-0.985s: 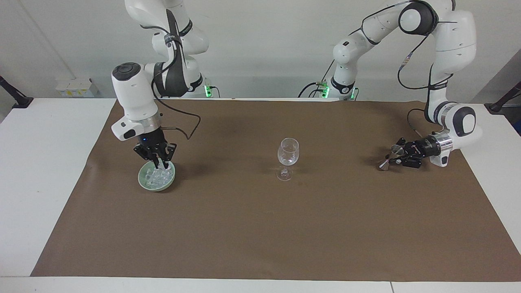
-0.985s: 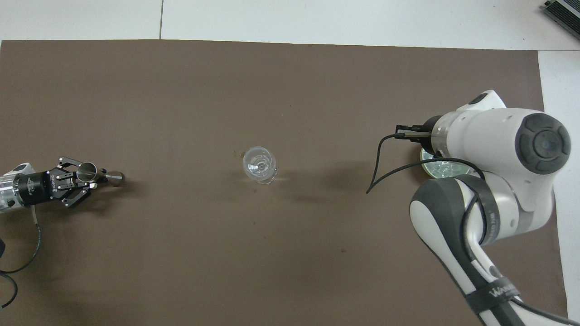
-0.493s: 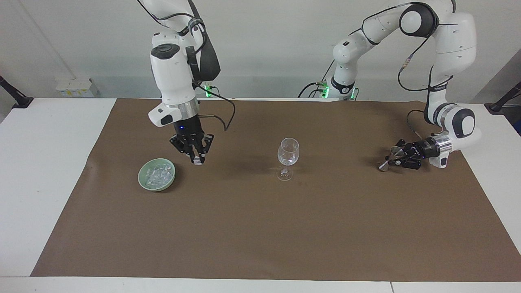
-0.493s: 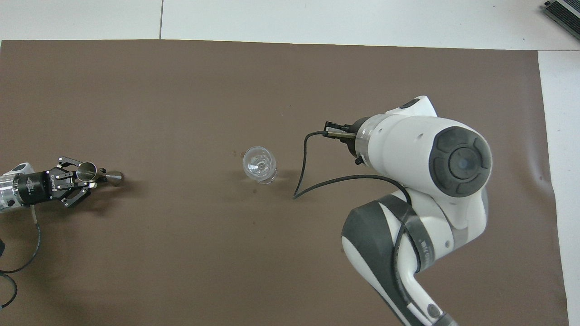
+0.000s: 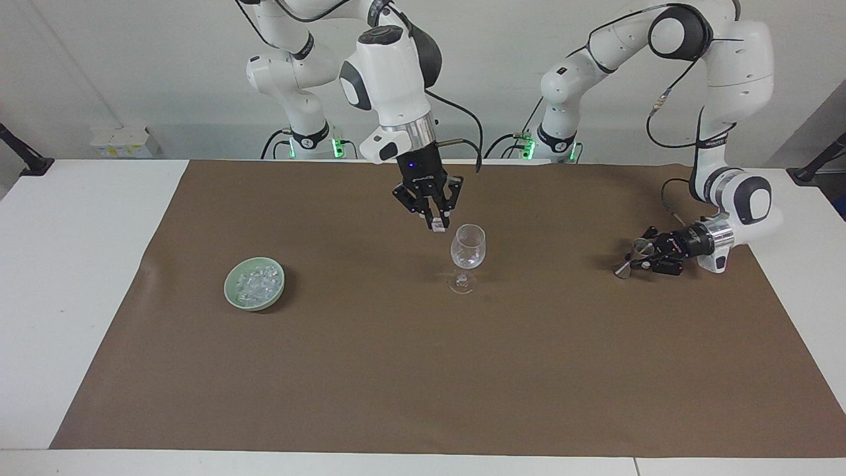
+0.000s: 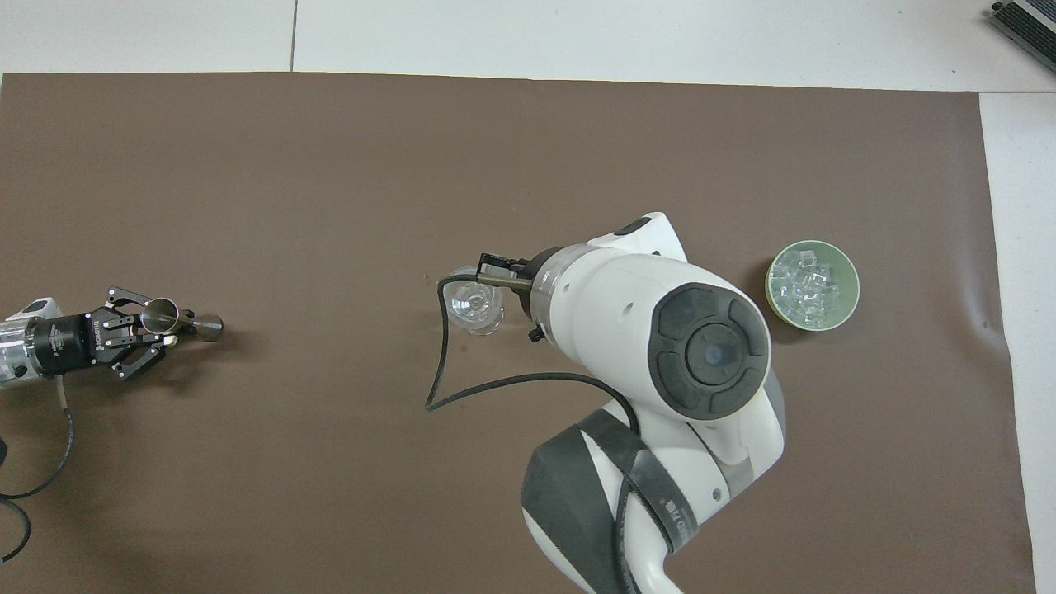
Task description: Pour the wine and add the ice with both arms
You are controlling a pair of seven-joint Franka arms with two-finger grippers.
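Observation:
Next, my right gripper lets go of the small chunk of ice inside the clear stemmed wine glass (image 6: pixel 470 298).
A clear stemmed wine glass (image 5: pixel 468 248) (image 6: pixel 472 302) stands upright mid-mat. My right gripper (image 5: pixel 437 227) hangs just beside its rim, toward the right arm's end, shut on one small chunk of ice (image 5: pixel 437 229). In the overhead view the right arm's wrist hides this gripper. More ice (image 5: pixel 258 283) (image 6: pixel 810 280) fills a pale green bowl (image 5: pixel 229 291) (image 6: pixel 852 285) at the right arm's end. My left gripper (image 5: pixel 644 255) (image 6: pixel 157 323) lies low over the mat at the left arm's end, shut on an upright metal jigger (image 5: pixel 636 252) (image 6: pixel 162 313). Wine is out of view.
A brown mat (image 5: pixel 423 370) covers most of the white table. The right arm's black cable (image 6: pixel 445 363) loops over the mat beside the glass. Small white boxes (image 5: pixel 122 141) sit at the table's edge, nearer the robots than the bowl.
My right gripper rose out of the bowl with an ice chunk and swung across the mat to the glass's rim. The left arm has hardly moved.

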